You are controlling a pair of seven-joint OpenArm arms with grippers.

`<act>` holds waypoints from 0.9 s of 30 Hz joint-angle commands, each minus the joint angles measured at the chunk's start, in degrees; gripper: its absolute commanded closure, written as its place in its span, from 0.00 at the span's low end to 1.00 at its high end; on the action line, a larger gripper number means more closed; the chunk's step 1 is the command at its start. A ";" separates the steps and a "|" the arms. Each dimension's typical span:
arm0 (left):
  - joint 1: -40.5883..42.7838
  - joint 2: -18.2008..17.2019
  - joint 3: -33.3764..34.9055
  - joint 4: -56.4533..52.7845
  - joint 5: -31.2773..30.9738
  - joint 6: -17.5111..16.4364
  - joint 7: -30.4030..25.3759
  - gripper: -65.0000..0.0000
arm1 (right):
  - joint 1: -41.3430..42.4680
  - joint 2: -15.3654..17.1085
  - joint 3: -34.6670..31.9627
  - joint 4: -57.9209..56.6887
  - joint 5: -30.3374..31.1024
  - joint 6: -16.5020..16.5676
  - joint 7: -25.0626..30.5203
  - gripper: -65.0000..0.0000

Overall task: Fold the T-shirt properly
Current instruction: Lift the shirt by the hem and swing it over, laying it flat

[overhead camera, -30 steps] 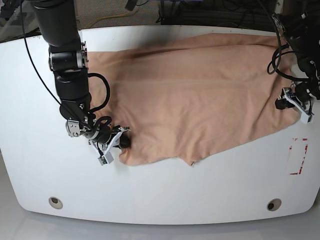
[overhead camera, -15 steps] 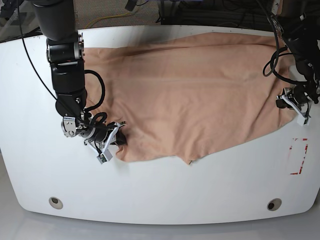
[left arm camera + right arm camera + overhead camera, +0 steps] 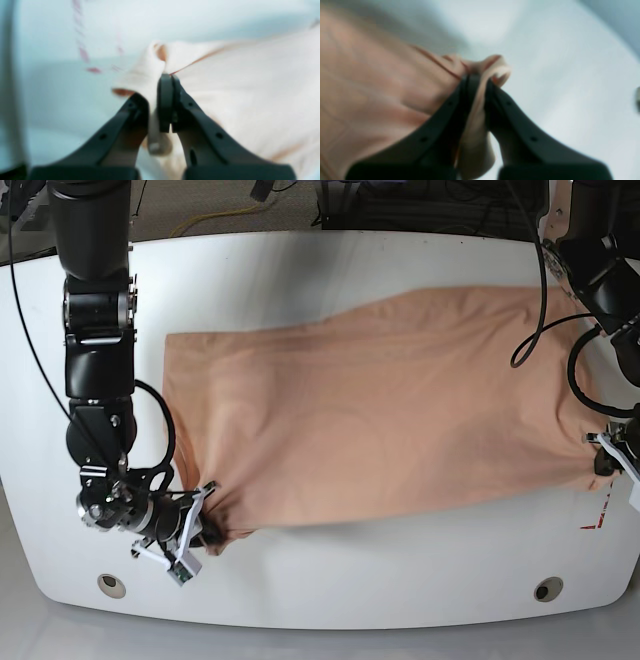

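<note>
Next, my left gripper releases the T-shirt's corner near the white table's edge (image 3: 568, 292) closest to my base, well back from the red tape marks.
The peach T-shirt (image 3: 380, 410) is held up off the white table (image 3: 330, 580), stretched taut between my two grippers. On the left of the base view my right gripper (image 3: 205, 532) is shut on the shirt's near-left corner; its wrist view shows a fold of the T-shirt (image 3: 382, 82) bunched between the black fingers (image 3: 440, 112) of the right gripper (image 3: 477, 80). On the right side my left gripper (image 3: 603, 462) is shut on the shirt's right-hand corner. In its blurred wrist view the T-shirt (image 3: 237, 82) is pinched at the tips of the left gripper (image 3: 167, 78).
Red tape marks (image 3: 598, 522) sit on the table just in front of the left gripper. Two round holes (image 3: 111, 585) (image 3: 548, 589) lie near the front edge. Cables and dark gear (image 3: 420, 205) line the far side behind the table.
Both grippers have closed on the shirt's corners and moved toward the front edge and outward, dragging the shirt forward. The cloth is now flatter and tauter, and the loose front flap is gone.
</note>
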 commanded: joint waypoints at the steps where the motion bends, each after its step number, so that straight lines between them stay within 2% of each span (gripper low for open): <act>1: -4.54 -1.32 -0.20 4.10 -0.01 -0.06 0.68 1.00 | 5.60 1.80 0.45 1.40 0.21 -0.60 -0.84 1.00; 5: -11.31 -1.32 -0.20 7.88 -0.01 -0.06 3.67 1.00 | 12.64 3.29 0.45 1.40 0.21 -0.60 -4.18 1.00; 11: -22.04 -1.93 0.24 9.11 0.07 -0.06 4.19 1.00 | 23.89 4.70 0.45 1.40 0.21 -0.60 -10.42 1.00; 14: -26.96 -4.57 4.63 9.02 0.07 -0.06 4.19 1.00 | 29.16 5.58 0.45 1.49 0.21 -0.60 -14.47 1.00; 17: -28.63 -5.01 7.09 9.37 0.07 -0.06 4.19 1.00 | 31.98 6.19 0.54 1.57 0.21 -0.60 -18.34 1.00; 22: -28.11 -5.01 7.18 9.46 -0.37 -0.06 4.28 1.00 | 28.46 6.55 7.49 9.75 0.21 -0.60 -25.46 1.00; 27: -20.72 -5.01 6.74 11.40 -0.45 -0.06 4.28 1.00 | 16.42 6.28 14.61 22.67 0.21 -0.60 -31.87 1.00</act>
